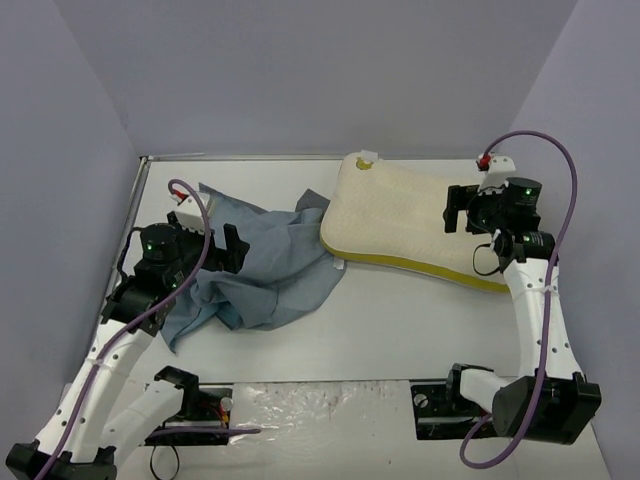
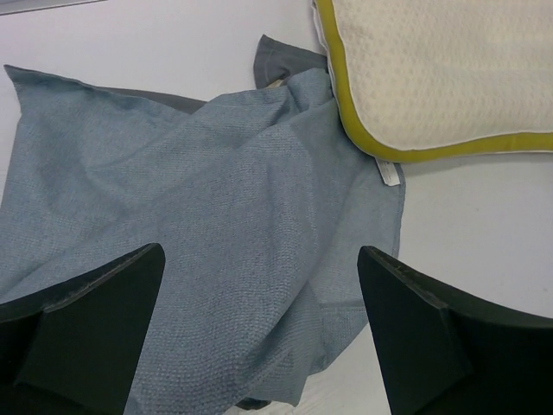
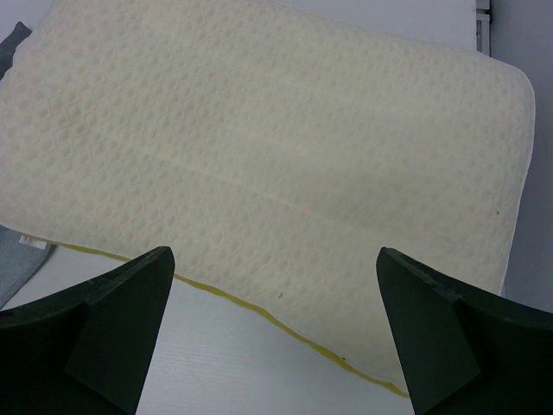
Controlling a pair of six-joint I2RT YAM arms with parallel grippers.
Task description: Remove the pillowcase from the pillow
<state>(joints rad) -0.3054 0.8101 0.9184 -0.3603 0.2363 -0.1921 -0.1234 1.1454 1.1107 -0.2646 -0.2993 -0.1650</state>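
Note:
I need to next grab the raised fold in the middle (image 1: 252, 273) (image 2: 282, 306) of the blue-grey pillowcase with my left gripper.
The blue-grey pillowcase (image 1: 262, 262) lies crumpled on the table at the left, off the pillow, one corner touching the pillow's left end. It fills the left wrist view (image 2: 199, 225). The cream quilted pillow (image 1: 400, 225) with its mustard edge lies bare at the right; it also shows in the left wrist view (image 2: 441, 73) and fills the right wrist view (image 3: 276, 147). My left gripper (image 1: 235, 247) is open and empty above the pillowcase (image 2: 259, 328). My right gripper (image 1: 455, 210) is open and empty above the pillow's right part (image 3: 276, 337).
Grey walls close the table at the back and both sides. A small white tag (image 2: 388, 172) hangs at the pillow's corner. Arm bases and cables sit along the near edge (image 1: 320, 405).

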